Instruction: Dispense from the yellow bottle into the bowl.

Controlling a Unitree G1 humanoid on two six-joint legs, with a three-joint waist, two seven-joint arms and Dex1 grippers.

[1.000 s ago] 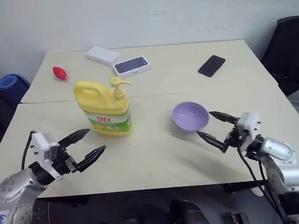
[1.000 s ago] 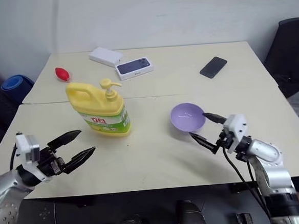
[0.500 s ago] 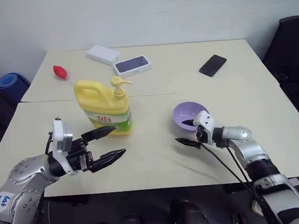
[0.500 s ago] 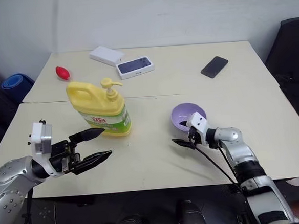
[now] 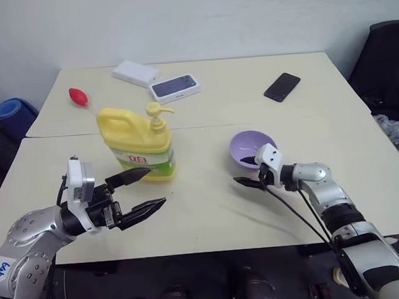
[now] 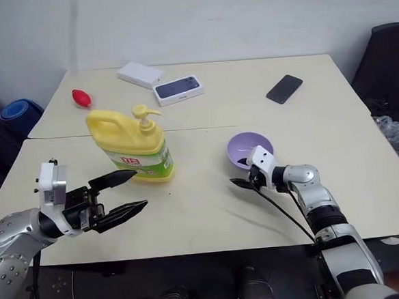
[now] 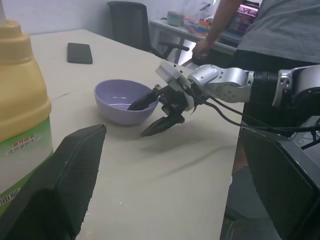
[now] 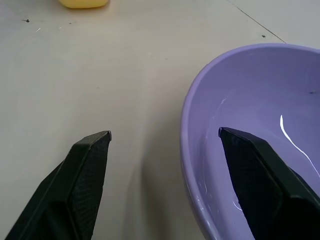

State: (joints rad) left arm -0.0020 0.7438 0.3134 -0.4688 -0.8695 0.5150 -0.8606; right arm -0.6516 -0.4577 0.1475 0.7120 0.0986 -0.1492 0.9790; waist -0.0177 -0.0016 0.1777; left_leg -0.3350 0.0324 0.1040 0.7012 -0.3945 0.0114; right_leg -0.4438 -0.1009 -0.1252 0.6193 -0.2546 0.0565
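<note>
The left gripper needs to close just above the pump top (image 5: 154, 109) of the yellow bottle, because its closed fingers will push the pump top down.
The yellow bottle (image 5: 139, 143), a big jug with a pump top and a green-white label, stands upright left of the table's middle. The lavender bowl (image 5: 252, 146) sits to its right. My right gripper (image 5: 240, 171) is open and straddles the bowl's near rim; the right wrist view shows one finger (image 8: 250, 165) inside the bowl (image 8: 250, 90) and the other on the table outside, neither touching the rim. My left gripper (image 5: 157, 186) is open and holds nothing. It hovers in front of the bottle's base, pointing toward the bowl (image 7: 120, 97).
At the back of the table (image 5: 210, 210) lie a red object (image 5: 79, 96), a white box (image 5: 136, 73), a white iPhone box (image 5: 174, 87) and a black phone (image 5: 282, 87). A black chair (image 5: 385, 61) stands at the right. A person (image 7: 280, 30) stands beyond the table.
My right gripper swung in from the bowl's right side to its near rim, one finger going inside. My left gripper moved right toward the bottle. Little has shifted in the last half second.
</note>
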